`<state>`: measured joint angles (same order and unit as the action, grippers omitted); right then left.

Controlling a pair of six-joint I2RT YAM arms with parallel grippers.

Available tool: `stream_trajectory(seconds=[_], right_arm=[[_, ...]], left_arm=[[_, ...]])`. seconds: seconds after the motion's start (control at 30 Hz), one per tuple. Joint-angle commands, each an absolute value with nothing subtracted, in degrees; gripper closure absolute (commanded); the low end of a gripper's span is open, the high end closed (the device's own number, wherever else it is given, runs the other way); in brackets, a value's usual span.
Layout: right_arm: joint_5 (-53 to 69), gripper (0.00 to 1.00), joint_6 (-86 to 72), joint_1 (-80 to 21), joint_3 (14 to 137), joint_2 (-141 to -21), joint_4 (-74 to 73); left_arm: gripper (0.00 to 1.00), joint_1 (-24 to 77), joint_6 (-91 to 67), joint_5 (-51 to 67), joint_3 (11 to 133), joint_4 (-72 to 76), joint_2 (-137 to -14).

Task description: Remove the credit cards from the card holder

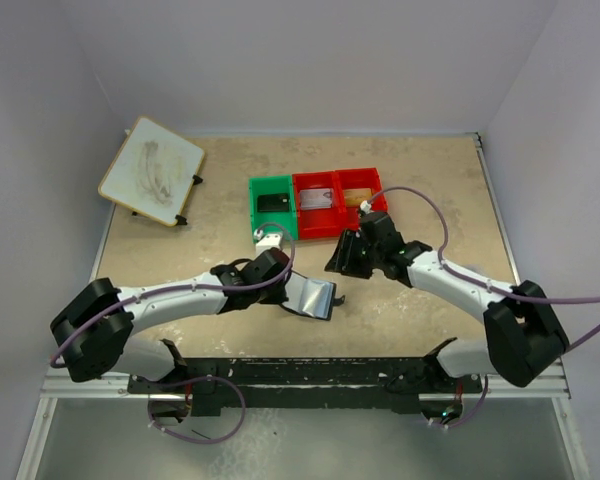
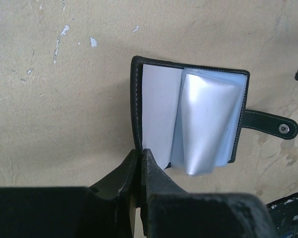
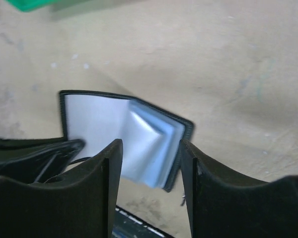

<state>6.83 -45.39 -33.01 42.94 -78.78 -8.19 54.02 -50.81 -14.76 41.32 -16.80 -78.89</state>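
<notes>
My right gripper should next fold the plastic sleeves across, as they bulge over the holder's tab side, while my left gripper already pinches the opposite edge [image 2: 135,101].
The card holder [image 2: 188,119] lies open on the table, black outside and pale grey-blue inside, with its plastic sleeves bulging up and its tab [image 2: 268,123] sticking out to the right. My left gripper [image 2: 140,151] is shut on the holder's near left edge. My right gripper [image 3: 150,144] hangs open above the card holder [image 3: 124,131], with nothing between its fingers. From above, the card holder [image 1: 315,297] sits between my left gripper [image 1: 290,290] and my right gripper [image 1: 338,262]. A dark card [image 1: 272,203] lies in the green bin [image 1: 256,205]. A greyish card [image 1: 318,200] lies in the middle red bin [image 1: 318,232].
A second red bin [image 1: 375,182] at the right end of the row holds a brownish item. A white board [image 1: 152,170] lies tilted at the back left. The table's near edge runs just below the holder.
</notes>
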Motion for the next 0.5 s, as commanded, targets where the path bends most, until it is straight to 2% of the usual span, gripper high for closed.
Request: stream_trajectory(seconds=[0.0,0.1,0.23,0.47], right_arm=[[15.8,0.48,-46.39,-32.92,43.41,-74.96,0.91],[21.8,0.49,-49.6,-32.93,40.6,-76.4,8.22],[23.43,0.49,-51.83,-33.06,37.77,-78.45,10.86],[24.65,0.5,-50.58,-34.23,37.42,-82.89,8.54]], left_arm=[[1.0,53.84,-52.33,-15.69,41.07,-14.54,-75.72],[1.0,53.88,-52.38,-15.68,40.94,-14.35,-75.37],[1.0,53.85,-52.21,-15.15,40.96,-14.24,-76.07],[0.98,53.85,-52.98,-15.0,39.99,-14.53,-76.02]])
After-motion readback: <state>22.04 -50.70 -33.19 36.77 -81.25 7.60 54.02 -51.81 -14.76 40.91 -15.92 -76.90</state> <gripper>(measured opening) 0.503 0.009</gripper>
